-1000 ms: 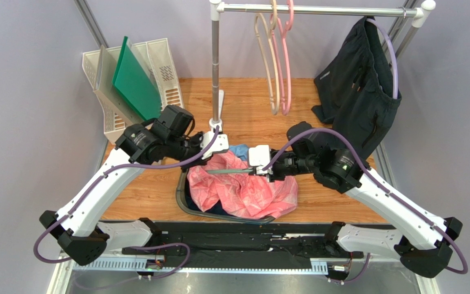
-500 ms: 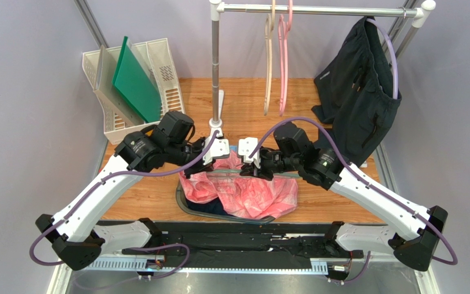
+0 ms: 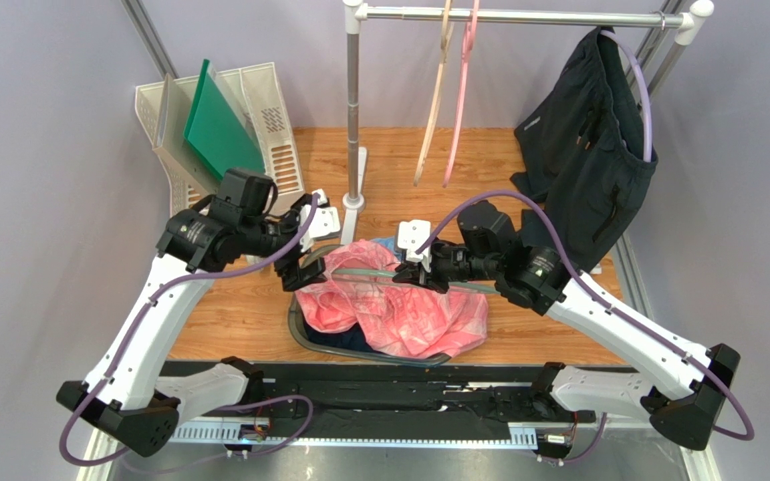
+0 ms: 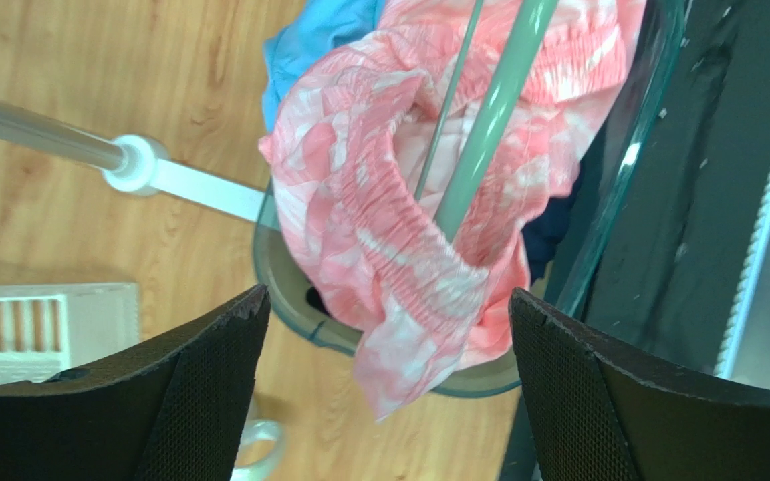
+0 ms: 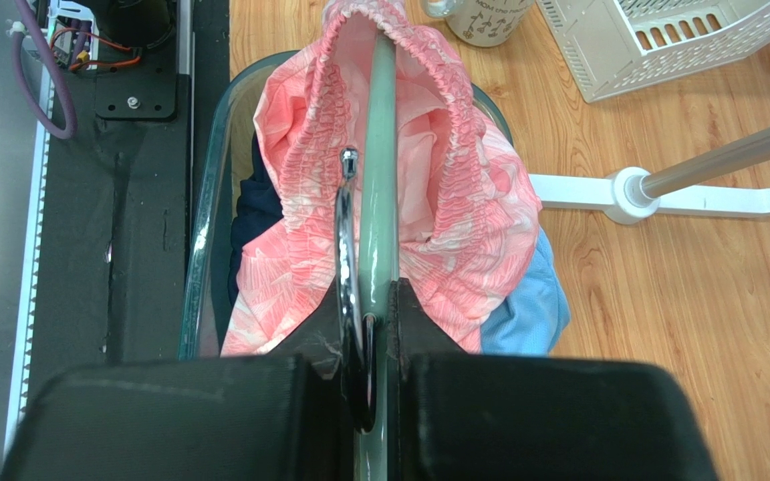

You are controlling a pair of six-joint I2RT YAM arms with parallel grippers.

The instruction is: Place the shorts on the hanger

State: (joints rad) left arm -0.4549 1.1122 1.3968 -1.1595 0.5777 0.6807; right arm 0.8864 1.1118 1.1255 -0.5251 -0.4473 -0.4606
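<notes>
The waistband is loose around the hanger's tip, so my left gripper will pinch waistband and tip together (image 4: 421,259) to free my right gripper for the other side of the waistband.
The salmon-pink shorts (image 3: 391,309) hang over the rim of a clear basket (image 3: 299,331), their elastic waist opening threaded round one arm of the sage-green hanger (image 3: 364,276). My right gripper (image 3: 425,269) is shut on the hanger at its neck, next to the wire hook (image 5: 344,225). In the right wrist view the hanger (image 5: 377,170) runs straight ahead from the gripper (image 5: 379,301) into the shorts (image 5: 464,215). My left gripper (image 3: 304,263) stands open just left of the shorts, touching nothing. In its wrist view the gripper (image 4: 387,294) frames the shorts (image 4: 359,230) and hanger (image 4: 489,130).
A light blue garment (image 5: 525,311) and a navy one (image 5: 253,215) lie in the basket under the shorts. On the rail hang a beige hanger (image 3: 433,100), a pink hanger (image 3: 462,100) and dark shorts (image 3: 585,150). A white file tray (image 3: 269,130) stands far left beside the rack pole (image 3: 353,110).
My left gripper has let go of the shorts, opened wide and pulled back to the left. The right gripper keeps its hold on the hanger. The beige and pink hangers have swung.
</notes>
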